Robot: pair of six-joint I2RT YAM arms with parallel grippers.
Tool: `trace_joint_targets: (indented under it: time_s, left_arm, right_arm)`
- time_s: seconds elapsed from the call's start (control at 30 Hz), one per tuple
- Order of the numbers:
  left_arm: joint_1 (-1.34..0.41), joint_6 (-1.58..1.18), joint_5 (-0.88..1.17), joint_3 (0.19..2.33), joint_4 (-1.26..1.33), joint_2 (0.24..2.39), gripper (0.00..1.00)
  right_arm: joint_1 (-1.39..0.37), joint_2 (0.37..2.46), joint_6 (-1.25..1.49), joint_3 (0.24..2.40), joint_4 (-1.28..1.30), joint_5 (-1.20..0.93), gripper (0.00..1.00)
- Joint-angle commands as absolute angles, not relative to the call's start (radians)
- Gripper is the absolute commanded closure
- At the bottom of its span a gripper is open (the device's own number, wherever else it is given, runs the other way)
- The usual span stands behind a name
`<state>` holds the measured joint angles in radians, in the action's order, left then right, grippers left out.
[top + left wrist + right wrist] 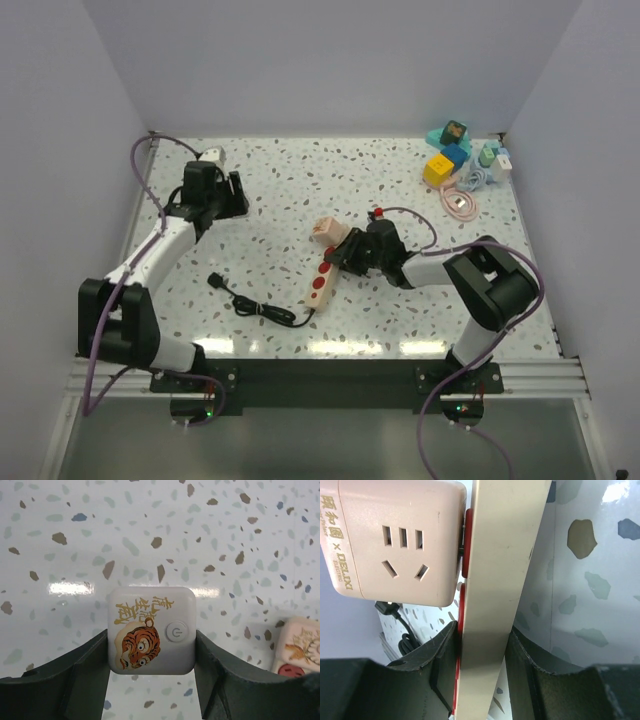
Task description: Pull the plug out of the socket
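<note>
Next, my left gripper sets the white cube adapter free on the bare table (pixel 174 288), next to the small black plug.
The socket (pixel 320 285), a cream-white strip with red outlets, lies mid-table. My right gripper (pixel 342 260) is shut on it, and in the right wrist view the strip (pixel 500 555) stands edge-on between the fingers (pixel 482 645). A pink cube adapter (pixel 327 232) (pixel 395 535) sits plugged into the strip's far end. The small black plug (pixel 215 282) (pixel 386 609) lies loose on the table at the end of the strip's black cord. At the back left my left gripper (pixel 212 163) (pixel 151 647) is shut on a white cube adapter (pixel 151 625) with a tiger picture and a power button.
Coloured toy blocks (pixel 448 150) and a coiled pink cable (pixel 460 203) sit in the back right corner. White walls close in the table on three sides. The black cord (pixel 262 310) loops across the near middle.
</note>
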<state>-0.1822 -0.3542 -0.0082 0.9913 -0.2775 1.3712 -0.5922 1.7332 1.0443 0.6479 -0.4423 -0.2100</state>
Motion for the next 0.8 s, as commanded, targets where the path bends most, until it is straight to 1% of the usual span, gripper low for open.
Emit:
trace_joint_targets:
  time_s: [0.0,0.13,0.2,0.23,0.33,0.5,0.63,0.77]
  left_arm:
    - [-0.132,-0.321,0.047,1.092,-0.106,1.451,1.0]
    - [-0.094,-0.353,0.142,1.262,-0.049,1.653,1.0]
    - [-0.08,-0.396,0.205,1.34,-0.043,1.721,1.0]
    - [-0.066,-0.414,0.219,1.354,-0.031,1.774,1.0]
    - [-0.013,-0.507,0.293,1.365,0.113,1.859,1.0]
    - [0.1,-0.656,0.348,1.417,0.186,1.986,1.0]
    - [0.169,-0.661,0.318,1.434,0.236,2.012,1.0]
    - [0.216,-0.741,0.376,1.463,0.299,2.072,1.0]
  right_arm:
    - [-0.588,1.813,0.87,0.612,-0.121,-0.187,1.0]
    - [-0.588,1.824,0.864,0.659,-0.111,-0.262,1.0]
    - [-0.588,1.824,0.851,0.673,-0.104,-0.281,1.0]
    - [-0.588,1.824,0.847,0.687,-0.097,-0.288,1.0]
    - [-0.586,1.812,0.828,0.703,-0.08,-0.319,1.0]
    - [-0.588,1.805,0.808,0.724,-0.071,-0.373,1.0]
    - [-0.588,1.821,0.811,0.729,-0.094,-0.4,1.0]
    - [-0.588,1.851,0.796,0.761,-0.081,-0.426,1.0]
